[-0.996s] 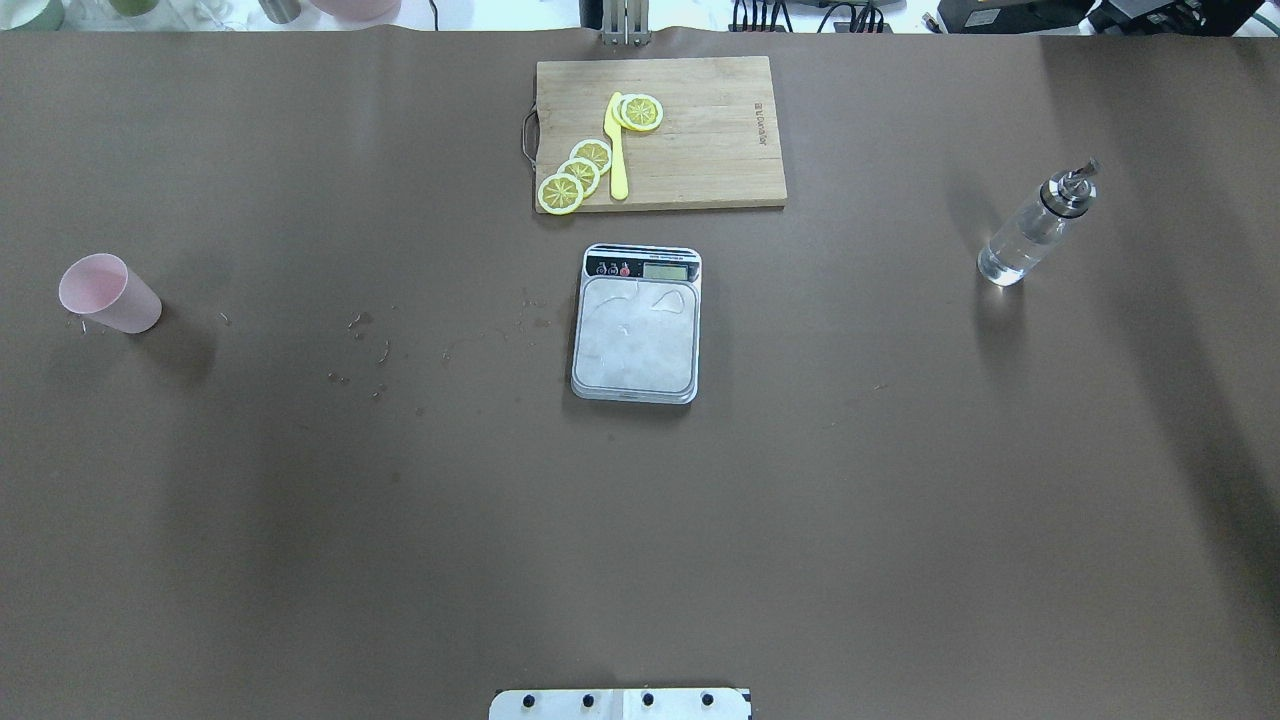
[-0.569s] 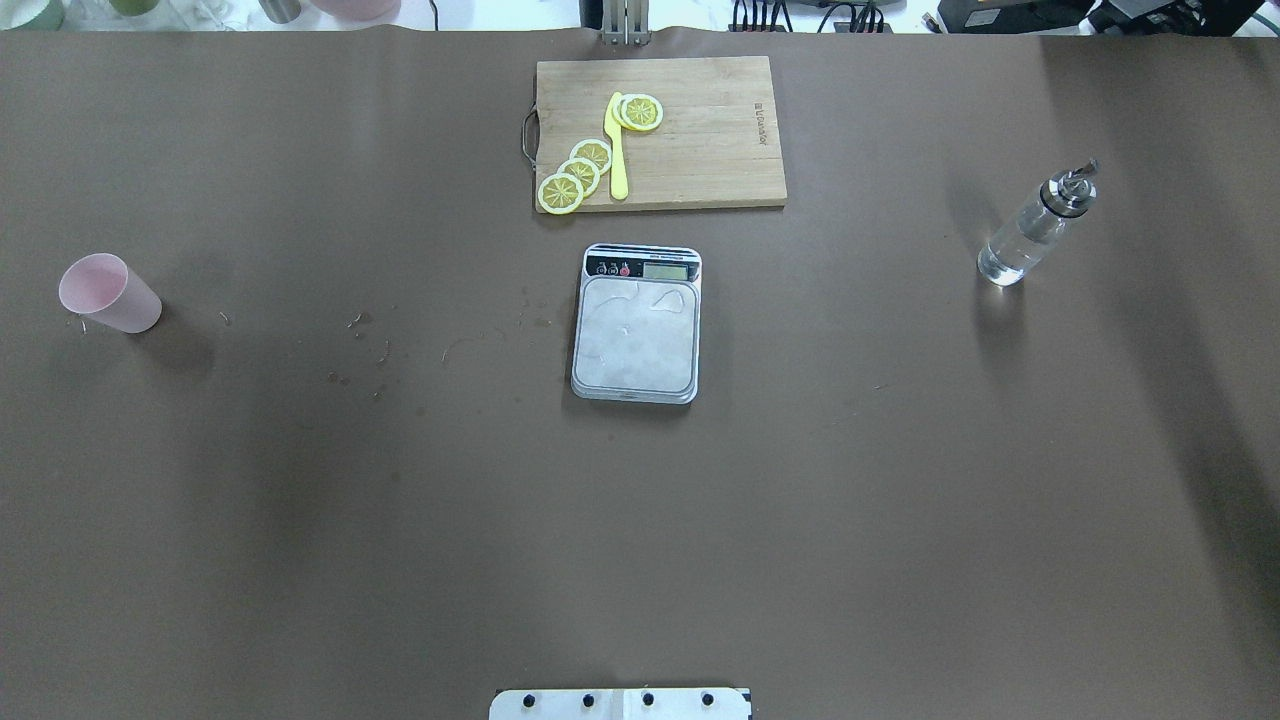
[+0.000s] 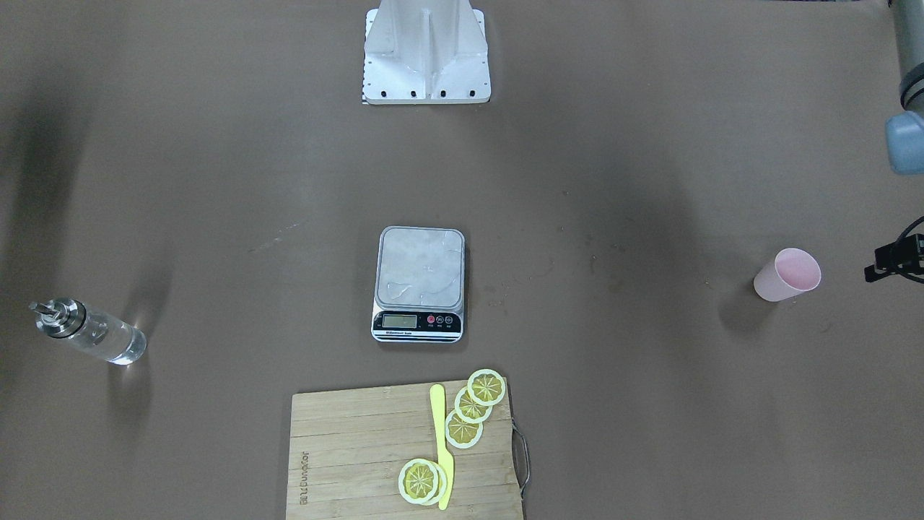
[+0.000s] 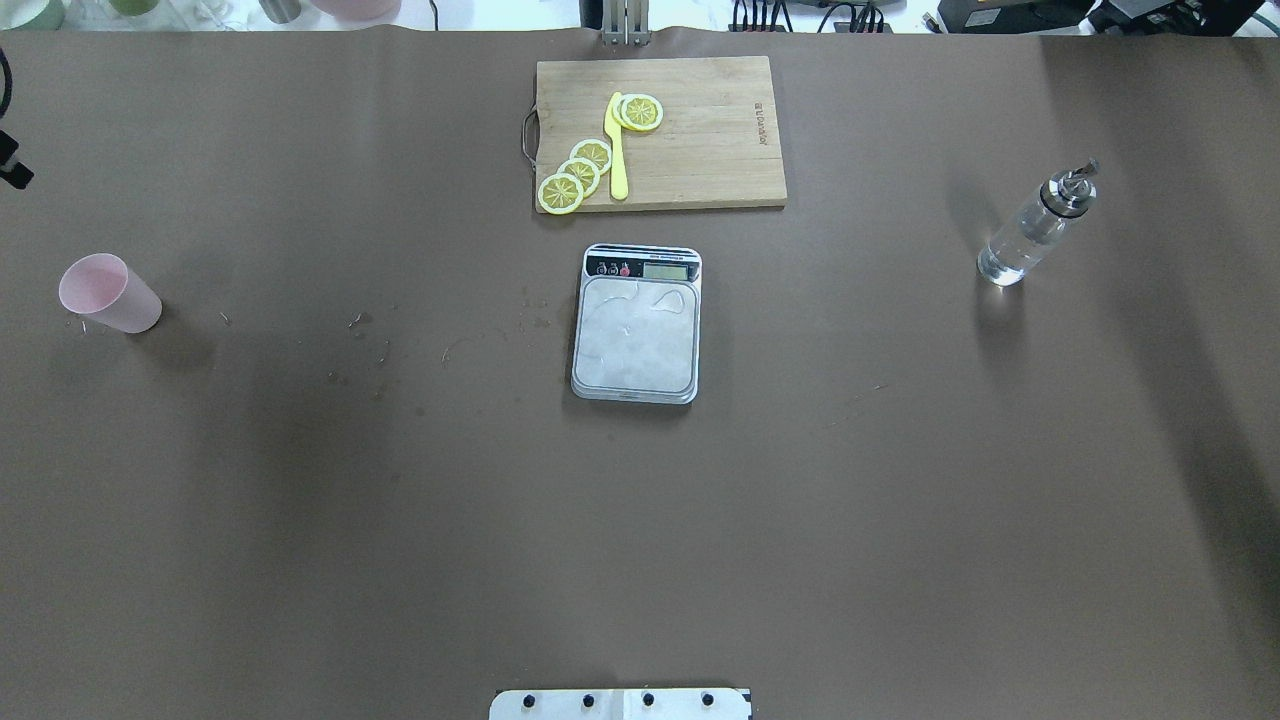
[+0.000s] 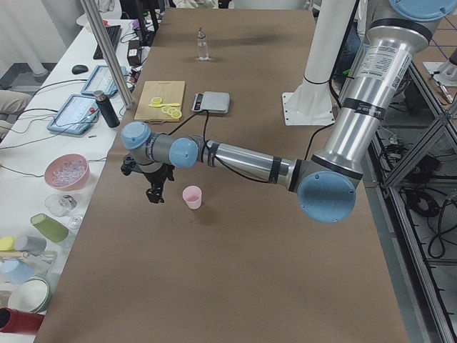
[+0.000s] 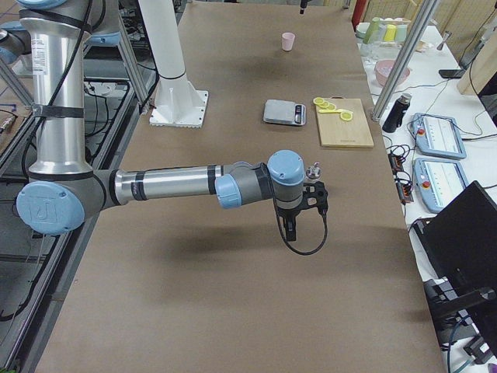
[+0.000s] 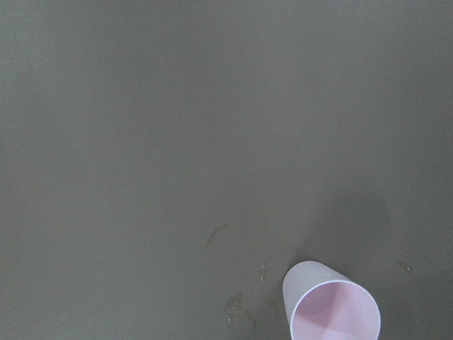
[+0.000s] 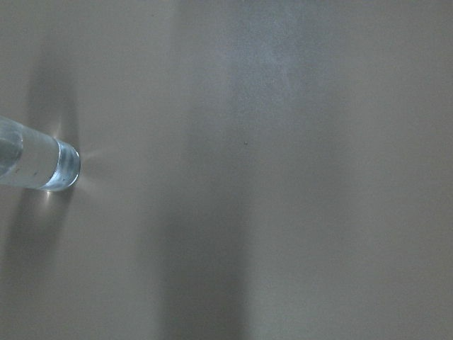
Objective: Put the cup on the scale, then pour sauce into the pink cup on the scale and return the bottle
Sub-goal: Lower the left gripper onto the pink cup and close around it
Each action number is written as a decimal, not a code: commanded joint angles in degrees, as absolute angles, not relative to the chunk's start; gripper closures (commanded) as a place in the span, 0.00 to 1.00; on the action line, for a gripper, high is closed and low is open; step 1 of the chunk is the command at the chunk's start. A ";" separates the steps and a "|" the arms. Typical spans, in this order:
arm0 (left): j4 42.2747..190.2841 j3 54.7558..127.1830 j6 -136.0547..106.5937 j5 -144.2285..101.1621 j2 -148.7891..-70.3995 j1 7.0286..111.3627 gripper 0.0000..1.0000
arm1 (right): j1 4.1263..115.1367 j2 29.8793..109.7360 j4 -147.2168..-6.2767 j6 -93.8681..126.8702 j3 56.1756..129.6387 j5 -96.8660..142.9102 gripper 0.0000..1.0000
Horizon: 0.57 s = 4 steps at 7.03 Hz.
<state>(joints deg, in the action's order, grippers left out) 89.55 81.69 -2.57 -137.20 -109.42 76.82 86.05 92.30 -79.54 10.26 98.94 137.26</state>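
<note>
I need to close my left gripper on the rim of the pale-pink cup [image 3: 816,284] [image 7: 292,324], on the side that faces away from the scale.
The pale-pink cup [image 4: 108,292] stands upright at the table's far left, also in the left wrist view [image 7: 329,304]. The scale [image 4: 636,322] sits mid-table with its steel platform bare. The glass bottle [image 4: 1030,232], holding clear sauce, stands at the far right; its base shows in the right wrist view [image 8: 39,164]. My left gripper [image 5: 154,194] hovers beside the cup, apart from it; only its edge shows overhead [image 4: 10,165]. My right gripper [image 6: 290,225] hangs near the bottle [image 6: 314,169]. I cannot tell whether either gripper is open or shut.
A wooden cutting board [image 4: 700,130] with lemon slices [image 4: 580,172] and a yellow knife [image 4: 616,145] lies just beyond the scale. The robot base [image 4: 620,703] is at the near edge. Small wet marks [image 4: 360,330] dot the mat between cup and scale.
A black part of my left gripper has come into the overhead view at the left edge. The cup, scale and bottle have not moved.
</note>
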 commanded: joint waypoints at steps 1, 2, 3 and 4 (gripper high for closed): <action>95.25 78.33 -5.35 -137.11 -109.16 74.10 0.03 | 86.04 92.20 -79.54 10.28 98.79 137.29 0.00; 96.49 77.96 -6.32 -137.11 -108.99 73.40 0.03 | 86.04 92.20 -79.54 10.28 98.79 137.29 0.00; 96.68 78.05 -6.42 -136.33 -108.98 72.95 0.03 | 86.04 92.20 -79.54 10.28 98.79 137.29 0.00; 96.77 78.13 -6.42 -136.32 -108.90 72.69 0.03 | 86.04 92.11 -79.54 10.28 98.79 137.20 0.00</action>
<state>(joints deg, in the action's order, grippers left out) 96.38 78.16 -6.23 -136.57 -108.98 73.16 86.04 92.17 -79.54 10.28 98.80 137.27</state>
